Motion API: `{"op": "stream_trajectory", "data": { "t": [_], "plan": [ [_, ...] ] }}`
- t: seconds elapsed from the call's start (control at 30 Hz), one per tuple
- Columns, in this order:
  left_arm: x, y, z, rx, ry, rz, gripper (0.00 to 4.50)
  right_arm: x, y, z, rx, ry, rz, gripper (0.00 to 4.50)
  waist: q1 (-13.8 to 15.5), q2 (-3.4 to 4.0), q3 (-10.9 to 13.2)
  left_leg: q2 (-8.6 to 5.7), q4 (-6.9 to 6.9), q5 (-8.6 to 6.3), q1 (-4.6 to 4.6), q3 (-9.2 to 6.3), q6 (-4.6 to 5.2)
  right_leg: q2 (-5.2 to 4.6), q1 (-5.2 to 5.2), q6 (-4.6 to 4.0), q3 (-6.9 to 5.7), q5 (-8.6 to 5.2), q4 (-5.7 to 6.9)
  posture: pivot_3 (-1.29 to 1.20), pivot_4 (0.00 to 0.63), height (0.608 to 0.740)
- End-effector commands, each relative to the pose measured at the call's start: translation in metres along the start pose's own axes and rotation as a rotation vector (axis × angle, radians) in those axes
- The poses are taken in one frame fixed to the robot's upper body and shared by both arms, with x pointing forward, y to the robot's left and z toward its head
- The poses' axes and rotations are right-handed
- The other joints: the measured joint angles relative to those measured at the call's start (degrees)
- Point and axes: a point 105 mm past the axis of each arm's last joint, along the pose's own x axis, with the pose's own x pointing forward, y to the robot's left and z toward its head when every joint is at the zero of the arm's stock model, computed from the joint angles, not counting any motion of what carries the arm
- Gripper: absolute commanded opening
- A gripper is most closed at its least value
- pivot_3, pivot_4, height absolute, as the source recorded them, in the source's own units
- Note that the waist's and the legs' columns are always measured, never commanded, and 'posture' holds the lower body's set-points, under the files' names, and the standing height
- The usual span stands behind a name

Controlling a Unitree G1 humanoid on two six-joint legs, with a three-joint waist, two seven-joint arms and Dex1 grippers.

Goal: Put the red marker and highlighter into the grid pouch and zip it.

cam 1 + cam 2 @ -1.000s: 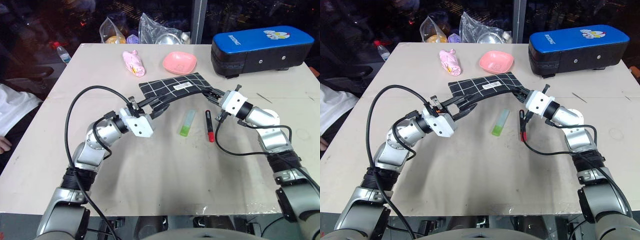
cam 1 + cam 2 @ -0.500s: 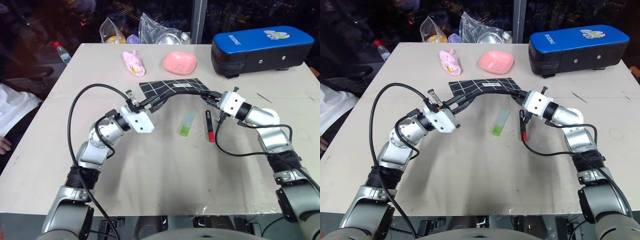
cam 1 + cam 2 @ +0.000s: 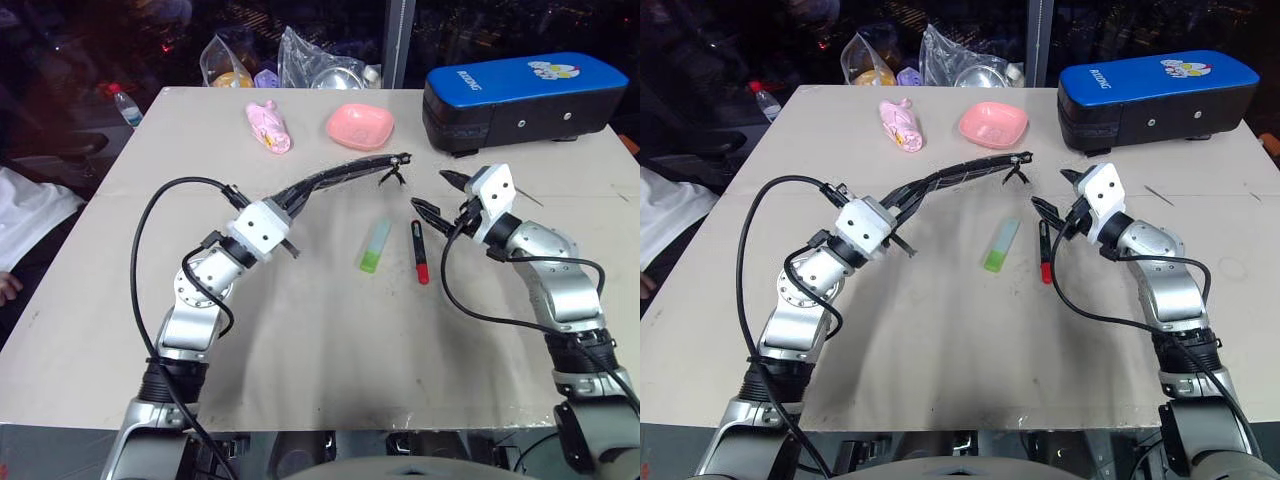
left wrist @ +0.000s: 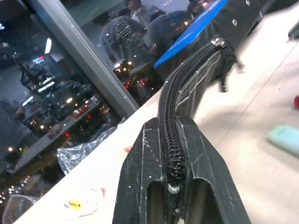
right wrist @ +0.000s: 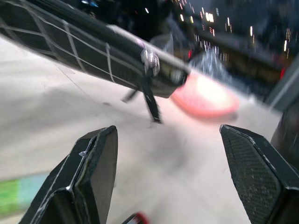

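My right gripper will take the dangling zipper pull [image 3: 395, 176] and pull it toward my left gripper first, because the zipper runs shut along the grid pouch.
My left gripper [image 4: 169, 122] is shut on one end of the grid pouch [image 3: 340, 178]. The pouch sticks out from it edge-on, zipper side up, toward the table's middle. Its zipper pull [image 3: 393, 176] dangles at the far end. Just right of that end, my right gripper [image 3: 432, 190] stands open with nothing between its fingers, apart from the pouch [image 5: 93, 49]. On the table below lie the pale green highlighter [image 3: 374, 247] and, to its right, the red marker [image 3: 419, 250], black with a red end.
A big blue-topped black case [image 3: 525, 95] stands at the back right. A pink bowl [image 3: 359, 124] and a pink toy [image 3: 267, 127] lie behind the pouch. Plastic bags [image 3: 300, 55] and a bottle [image 3: 122, 103] sit at the far edge.
My right gripper has let go of the pouch's far end, opened and drawn back to the right. The left wrist rolled, turning the pouch from flat to edge-on.
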Motion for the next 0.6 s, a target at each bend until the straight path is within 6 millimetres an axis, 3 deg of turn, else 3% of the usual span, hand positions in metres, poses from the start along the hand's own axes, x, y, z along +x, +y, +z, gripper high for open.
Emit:
{"op": "stream_trajectory", "data": {
  "t": [0.03,0.3,0.6],
  "plan": [
    [0.002,-0.003,0.010,-0.021,-0.022,0.019,0.00,0.002,0.007,0.006,0.115,0.006,-0.025,3.49,-0.1,0.00,0.0,0.00,0.00,0.00,0.00,0.00,0.00,0.00,0.00,0.00,0.01,0.00,0.00,0.00,0.150,0.740],
    [0.002,-0.020,0.008,-0.074,0.002,0.015,0.00,0.016,0.015,0.007,0.298,0.041,-0.053,3.49,0.0,0.00,0.0,-0.01,0.00,0.00,-0.04,-0.02,0.01,0.01,0.00,0.00,0.00,0.00,-0.02,0.00,0.150,0.740],
    [-0.001,-0.029,0.003,-0.077,0.019,-0.020,0.00,0.025,0.015,0.008,0.302,0.052,-0.043,3.49,-0.1,0.00,0.0,-0.02,-0.02,-0.01,-0.04,-0.04,0.01,0.01,-0.01,0.00,-0.02,0.00,-0.04,0.00,0.150,0.740]
  ]
}}
